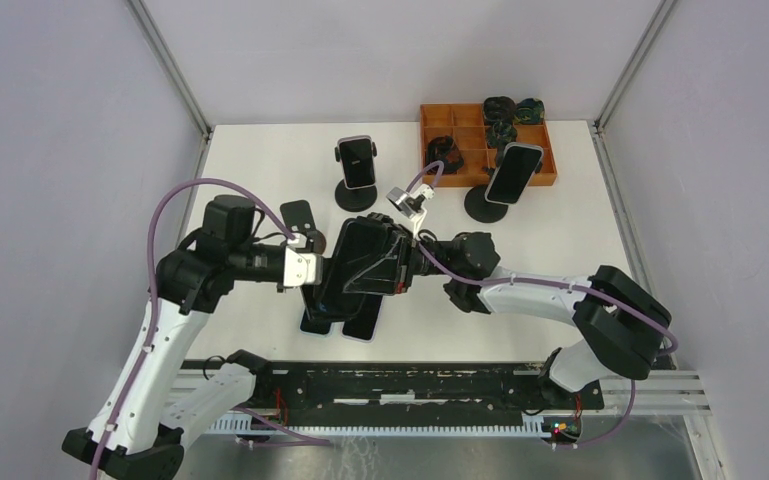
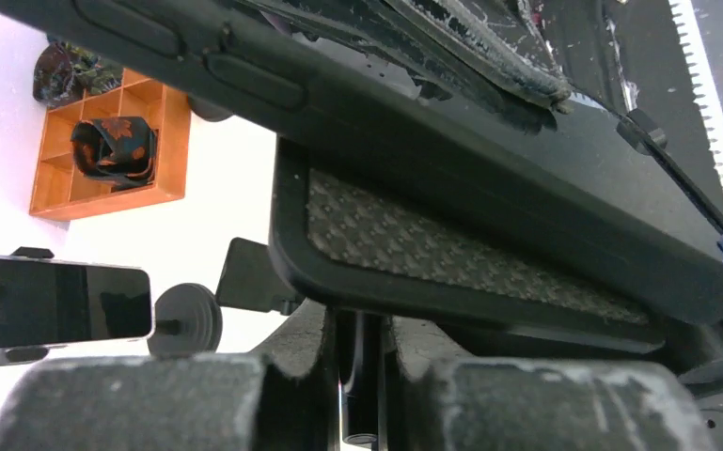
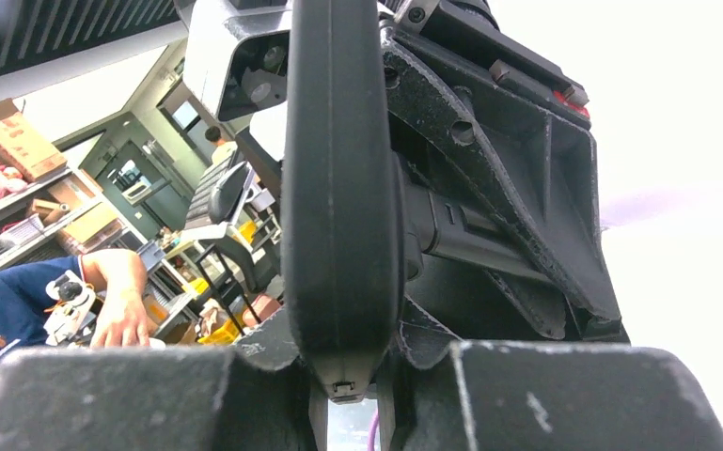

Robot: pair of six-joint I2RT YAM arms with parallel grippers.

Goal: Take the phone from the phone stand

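Note:
Next, my right gripper sets the black phone down on the white table (image 1: pixel 416 316) beside the flat phones, close to the front edge of the table. The phone is now held above the table.
A black phone (image 1: pixel 360 262) in its black stand cradle is held above the table between my two grippers. My left gripper (image 1: pixel 316 272) comes in from the left. In the left wrist view it (image 2: pixel 367 376) is shut on a thin black rod of the stand (image 2: pixel 369 395), under the textured cradle pad (image 2: pixel 451 254). My right gripper (image 1: pixel 402 266) comes in from the right. In the right wrist view it (image 3: pixel 343 381) is shut on the phone (image 3: pixel 343 188), seen edge-on between the fingers.
Two more phones stand on round-based stands at the back (image 1: pixel 357 165) (image 1: pixel 508 175). An orange divided tray (image 1: pixel 550 150) with dark items sits at the back right. Flat phones (image 1: pixel 360 325) lie on the table under the held one. A black plate (image 1: pixel 298 214) lies left of centre.

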